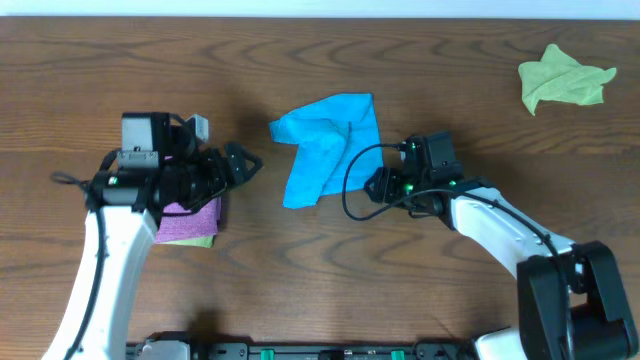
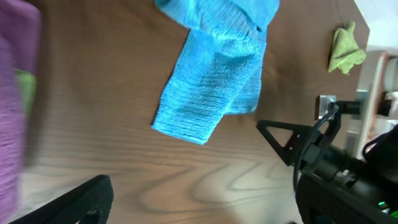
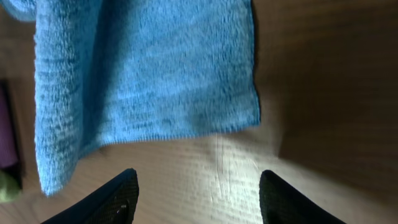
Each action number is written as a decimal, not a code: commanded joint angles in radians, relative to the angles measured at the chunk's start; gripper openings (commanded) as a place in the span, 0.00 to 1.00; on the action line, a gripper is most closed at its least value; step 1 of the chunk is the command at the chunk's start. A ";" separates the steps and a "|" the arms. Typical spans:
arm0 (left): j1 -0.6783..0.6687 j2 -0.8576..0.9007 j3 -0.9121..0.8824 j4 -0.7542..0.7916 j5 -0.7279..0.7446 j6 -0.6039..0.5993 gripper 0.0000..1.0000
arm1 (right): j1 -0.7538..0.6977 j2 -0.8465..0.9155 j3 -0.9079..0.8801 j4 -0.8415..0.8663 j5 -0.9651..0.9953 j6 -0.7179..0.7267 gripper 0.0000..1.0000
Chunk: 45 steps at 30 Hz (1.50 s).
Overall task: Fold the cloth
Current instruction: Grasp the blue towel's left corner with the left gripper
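Next, my left gripper closes on the near corner (image 1: 289,205) (image 2: 157,126) of the sky-blue cloth, on the side that faces the purple cloth.
The sky-blue cloth (image 1: 325,145) lies crumpled and partly folded over itself on the brown table, near the middle. It also shows in the left wrist view (image 2: 211,81) and the right wrist view (image 3: 143,74). My left gripper (image 1: 243,165) is open and empty, left of the cloth and apart from it; its fingers frame bare wood (image 2: 199,202). My right gripper (image 1: 372,185) is open and empty, just right of the cloth's lower right edge, with bare table between its fingertips (image 3: 198,196).
A purple cloth (image 1: 190,222) lies on a yellow-green cloth under my left arm. Another yellow-green cloth (image 1: 563,80) lies crumpled at the far right. A black bar runs along the table's front edge (image 1: 300,350).
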<state>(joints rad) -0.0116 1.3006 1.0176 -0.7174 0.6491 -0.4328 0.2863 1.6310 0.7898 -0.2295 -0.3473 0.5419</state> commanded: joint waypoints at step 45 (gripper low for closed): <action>-0.252 0.499 0.010 0.190 -0.125 -0.430 0.95 | -0.004 0.234 -0.002 0.294 0.043 0.142 0.24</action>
<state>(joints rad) -0.2516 1.7710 1.0176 -0.5346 0.5343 -0.8425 0.2852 1.8187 0.8062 0.0795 -0.3145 0.6720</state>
